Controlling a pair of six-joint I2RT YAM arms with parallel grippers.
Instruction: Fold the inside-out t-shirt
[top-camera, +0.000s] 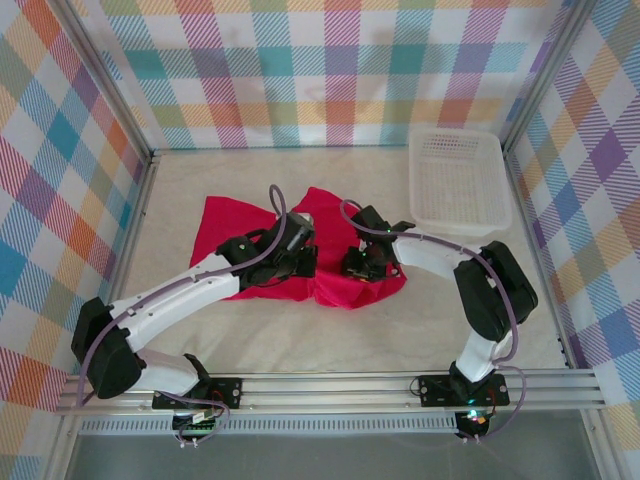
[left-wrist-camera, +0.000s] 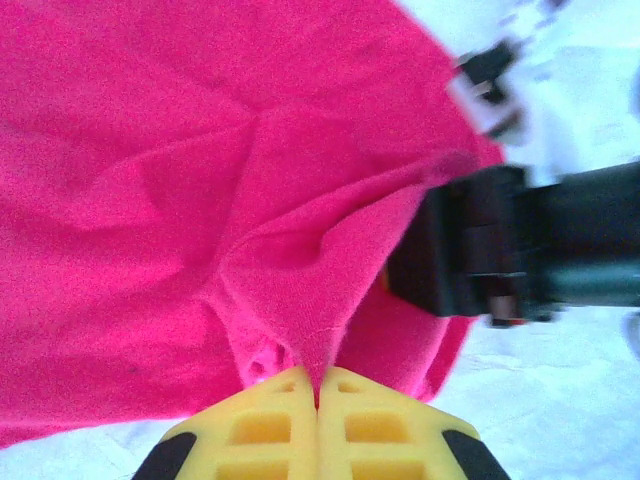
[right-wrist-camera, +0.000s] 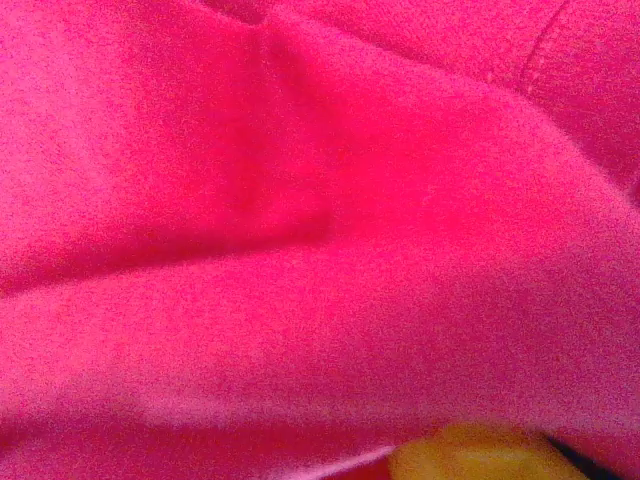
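The loose cloth of the t-shirt hangs over my right gripper, so that gripper should open, back out and grab the t-shirt's fold (left-wrist-camera: 318, 290) close to my left gripper.
The inside-out t-shirt (top-camera: 225, 222) lies crumpled in the middle of the table, crimson red. My left gripper (left-wrist-camera: 318, 392) is shut on a pinched ridge of its fabric, which rises taut from between the yellow fingers. In the top view this gripper (top-camera: 300, 262) sits on the shirt's near middle. My right gripper (top-camera: 354, 266) is pressed into the shirt just to the right, its black body (left-wrist-camera: 480, 250) close by in the left wrist view. Red cloth (right-wrist-camera: 300, 220) covers the right wrist view, with one yellow fingertip (right-wrist-camera: 480, 457) at the bottom edge; the other finger is hidden.
A white lattice basket (top-camera: 458, 180) stands at the back right of the white table (top-camera: 300, 340). Checked walls close in the back and both sides. The two arms' heads are very near each other over the shirt.
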